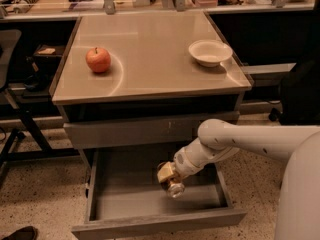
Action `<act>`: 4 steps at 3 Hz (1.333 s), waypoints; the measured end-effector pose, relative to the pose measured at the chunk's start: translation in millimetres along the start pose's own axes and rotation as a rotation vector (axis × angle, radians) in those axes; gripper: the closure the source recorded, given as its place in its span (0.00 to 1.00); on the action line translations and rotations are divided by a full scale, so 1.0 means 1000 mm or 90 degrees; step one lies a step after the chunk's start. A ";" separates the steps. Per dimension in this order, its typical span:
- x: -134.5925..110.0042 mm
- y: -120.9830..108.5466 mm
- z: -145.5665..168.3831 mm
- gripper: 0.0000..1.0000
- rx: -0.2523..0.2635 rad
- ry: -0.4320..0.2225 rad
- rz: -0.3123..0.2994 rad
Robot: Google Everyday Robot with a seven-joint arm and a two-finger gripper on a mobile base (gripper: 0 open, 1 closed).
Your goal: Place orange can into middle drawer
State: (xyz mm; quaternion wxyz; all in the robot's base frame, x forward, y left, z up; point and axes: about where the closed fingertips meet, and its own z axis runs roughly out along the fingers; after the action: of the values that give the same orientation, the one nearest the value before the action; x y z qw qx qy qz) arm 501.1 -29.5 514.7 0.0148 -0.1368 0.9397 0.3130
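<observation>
The orange can, now hanging tilted inside the open drawer, will go down on the drawer's grey bottom, midway (155,196) along its front panel, set there by my gripper.
The orange can (165,173) shows as a gold-toned body with a silver end pointing down and to the right. My gripper (170,178) is shut on it at the end of the white arm, which reaches in from the right. The can hangs tilted inside the open middle drawer (125,204), just above its grey tray floor, right of centre. The drawer is pulled out towards the camera; its plain front panel (160,227) runs along the bottom of the view.
A closed grey drawer front with pale scratch marks (145,132) sits above the open drawer. On the table top (150,69) stand a red-orange apple (98,59) at the left and a white bowl (210,52) at the right. A dark chair stands at the far right.
</observation>
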 end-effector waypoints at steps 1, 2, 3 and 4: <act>0.001 0.002 0.039 1.00 -0.017 -0.004 0.016; -0.011 0.002 0.071 1.00 -0.020 -0.004 0.020; -0.018 -0.002 0.094 1.00 -0.012 0.001 0.025; -0.019 -0.009 0.114 1.00 -0.006 0.003 0.038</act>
State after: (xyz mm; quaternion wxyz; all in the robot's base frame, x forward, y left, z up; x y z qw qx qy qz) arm 515.1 35.7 420.0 0.0026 -0.1091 0.9420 0.3174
